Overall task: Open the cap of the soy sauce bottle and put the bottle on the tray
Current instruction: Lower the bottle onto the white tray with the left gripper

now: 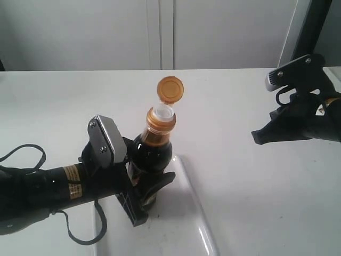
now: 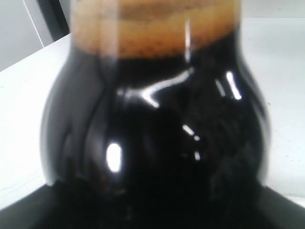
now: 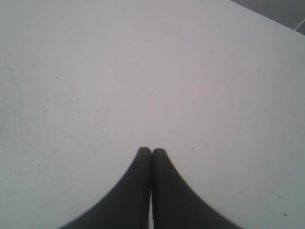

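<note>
Next, my left gripper leaves the soy sauce bottle standing on the white tray (image 1: 121,209), near the tray's edge by the black cable.
The soy sauce bottle (image 1: 153,152) is held tilted to the right over the far end of the white tray (image 1: 189,213), its dark body filling the left wrist view (image 2: 157,143). Its orange-brown cap (image 1: 170,89) is flipped open above the collar, with the white spout (image 1: 162,111) showing. My left gripper (image 1: 146,194) is shut on the bottle's lower body; whether the base touches the tray is hidden. My right gripper (image 1: 257,137) hovers off to the right, away from the bottle, fingers pressed together (image 3: 152,151) with nothing in them.
The white table (image 1: 240,96) runs back to a pale wall. A black cable (image 1: 21,154) loops beside the left arm. A dark post (image 1: 314,26) stands at the back right, behind the right arm.
</note>
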You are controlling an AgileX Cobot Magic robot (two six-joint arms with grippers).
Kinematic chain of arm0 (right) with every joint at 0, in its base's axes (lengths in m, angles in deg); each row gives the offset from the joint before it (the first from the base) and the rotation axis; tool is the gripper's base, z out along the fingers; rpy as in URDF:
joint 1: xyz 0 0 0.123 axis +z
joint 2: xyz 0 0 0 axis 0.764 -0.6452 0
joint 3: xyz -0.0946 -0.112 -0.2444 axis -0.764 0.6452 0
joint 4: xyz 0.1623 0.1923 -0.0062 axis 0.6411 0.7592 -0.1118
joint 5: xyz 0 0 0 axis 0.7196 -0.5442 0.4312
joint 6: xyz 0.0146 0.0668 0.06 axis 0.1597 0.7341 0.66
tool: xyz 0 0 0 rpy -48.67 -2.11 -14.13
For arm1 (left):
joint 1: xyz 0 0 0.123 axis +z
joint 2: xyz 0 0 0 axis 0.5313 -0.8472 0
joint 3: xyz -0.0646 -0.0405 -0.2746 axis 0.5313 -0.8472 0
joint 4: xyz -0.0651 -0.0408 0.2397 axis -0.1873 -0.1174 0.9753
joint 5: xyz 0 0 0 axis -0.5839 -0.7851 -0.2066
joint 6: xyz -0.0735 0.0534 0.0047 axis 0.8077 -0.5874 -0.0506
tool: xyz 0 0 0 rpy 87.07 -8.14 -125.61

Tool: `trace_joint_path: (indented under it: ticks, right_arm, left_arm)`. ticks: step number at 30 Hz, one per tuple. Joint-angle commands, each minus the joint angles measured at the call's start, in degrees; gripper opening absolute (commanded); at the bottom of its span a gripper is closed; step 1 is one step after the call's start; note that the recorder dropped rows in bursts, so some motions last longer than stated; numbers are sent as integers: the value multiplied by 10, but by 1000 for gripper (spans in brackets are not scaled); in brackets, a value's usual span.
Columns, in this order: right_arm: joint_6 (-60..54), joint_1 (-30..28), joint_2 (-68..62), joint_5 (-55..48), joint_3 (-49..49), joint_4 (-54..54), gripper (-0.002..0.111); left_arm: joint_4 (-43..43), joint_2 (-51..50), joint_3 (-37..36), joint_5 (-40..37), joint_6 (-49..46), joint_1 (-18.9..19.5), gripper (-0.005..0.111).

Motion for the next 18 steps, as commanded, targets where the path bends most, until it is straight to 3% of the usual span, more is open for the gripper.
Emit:
trace_joint_path:
  ticks: [1,9,18]
  right_arm:
    - [3,-4,1,7,2,4,0]
    - [3,-4,1,7,2,4,0]
    - [3,-4,1,7,2,4,0]
  left_arm:
    - [8,10,-27,8,-17,-2,0]
    - [-6,31,-68,8,-29,-2,0]
    - [-95,31,-86,8,-26,-2,2]
